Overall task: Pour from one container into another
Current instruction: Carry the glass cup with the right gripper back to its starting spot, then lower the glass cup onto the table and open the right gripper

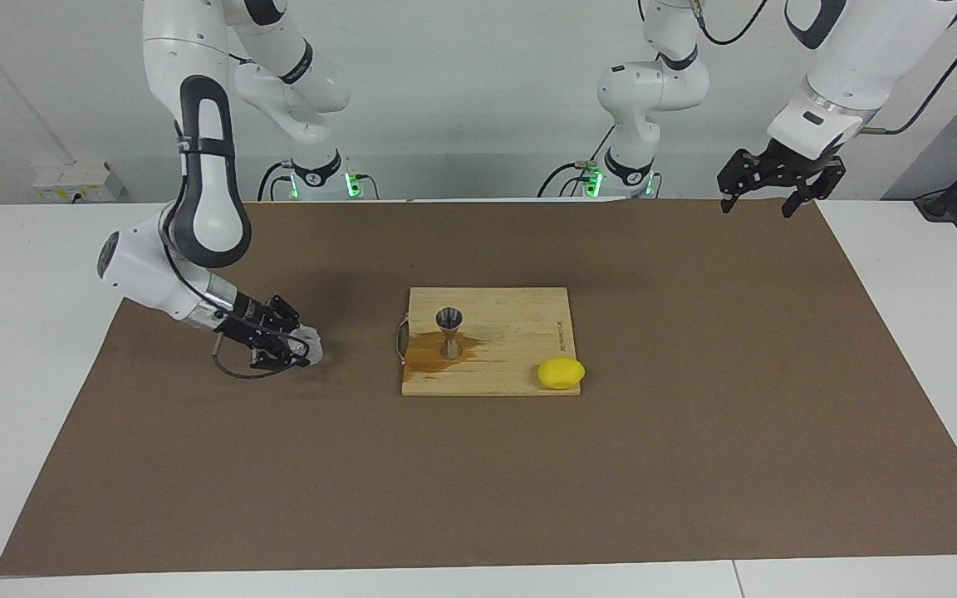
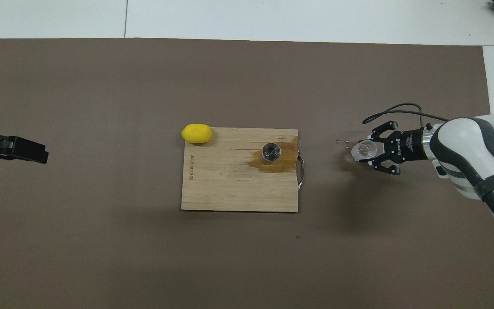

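Note:
The clear glass tumbler, now low over the brown mat, will be let go by my right gripper on the brown mat (image 2: 361,165) beside the tiny specks, past the board's handle.
The clear glass tumbler (image 1: 309,344) is low over the brown mat toward the right arm's end, apart from the board; it also shows in the overhead view (image 2: 364,150). My right gripper (image 1: 294,342) is shut on it, a finger on each side, and shows from above too (image 2: 370,151). The steel jigger (image 1: 450,331) stands upright on the wooden board (image 1: 520,320), near the board's handle end, and is seen from above as well (image 2: 271,152). A brown wet patch (image 2: 289,151) lies around the jigger's foot. My left gripper (image 1: 758,204) waits open in the air over the mat's edge at the left arm's end.
A yellow lemon (image 1: 561,373) lies at the board's corner farther from the robots, toward the left arm's end. The board's metal handle (image 2: 302,171) points toward the right arm's end. A few tiny specks (image 2: 342,141) lie on the mat (image 2: 101,240) beside the glass.

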`<state>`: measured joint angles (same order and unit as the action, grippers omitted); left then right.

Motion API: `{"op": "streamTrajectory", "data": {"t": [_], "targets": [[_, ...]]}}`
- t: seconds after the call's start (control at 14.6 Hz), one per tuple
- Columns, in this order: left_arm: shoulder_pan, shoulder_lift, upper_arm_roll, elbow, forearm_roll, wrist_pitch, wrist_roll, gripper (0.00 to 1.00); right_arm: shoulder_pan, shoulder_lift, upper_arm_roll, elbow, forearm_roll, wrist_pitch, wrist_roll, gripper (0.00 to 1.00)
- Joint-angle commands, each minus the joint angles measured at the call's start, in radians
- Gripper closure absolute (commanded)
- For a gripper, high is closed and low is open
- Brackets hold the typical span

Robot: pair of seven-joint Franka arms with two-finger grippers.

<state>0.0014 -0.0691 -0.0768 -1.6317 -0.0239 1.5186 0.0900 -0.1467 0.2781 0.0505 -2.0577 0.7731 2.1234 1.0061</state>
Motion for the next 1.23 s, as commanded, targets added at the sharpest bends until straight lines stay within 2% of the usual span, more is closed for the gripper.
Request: {"op": "streamTrajectory", "data": {"t": [0.0, 0.41, 1.03, 1.1, 1.17], "targets": [[-0.006, -0.018, 0.005, -0.011, 0.01, -0.012, -0.009, 0.0, -0.002, -0.02, 0.012, -0.042, 0.044, 0.013, -0.041, 1.0], [-0.006, -0.018, 0.005, -0.011, 0.01, -0.012, -0.009, 0.0, -0.027, 0.003, 0.011, -0.055, 0.051, 0.015, -0.128, 1.0], [-0.006, -0.018, 0.005, -0.01, 0.01, -0.012, -0.009, 0.0, -0.05, 0.012, 0.009, -0.074, 0.052, 0.018, -0.162, 1.0], [-0.006, -0.018, 0.005, -0.01, 0.01, -0.012, -0.009, 0.0, -0.05, 0.009, 0.008, -0.087, 0.052, 0.023, -0.164, 0.86], [-0.006, -0.018, 0.005, -0.011, 0.01, -0.012, -0.009, 0.0, -0.05, 0.009, 0.008, -0.087, 0.051, 0.033, -0.165, 0.61]]}}
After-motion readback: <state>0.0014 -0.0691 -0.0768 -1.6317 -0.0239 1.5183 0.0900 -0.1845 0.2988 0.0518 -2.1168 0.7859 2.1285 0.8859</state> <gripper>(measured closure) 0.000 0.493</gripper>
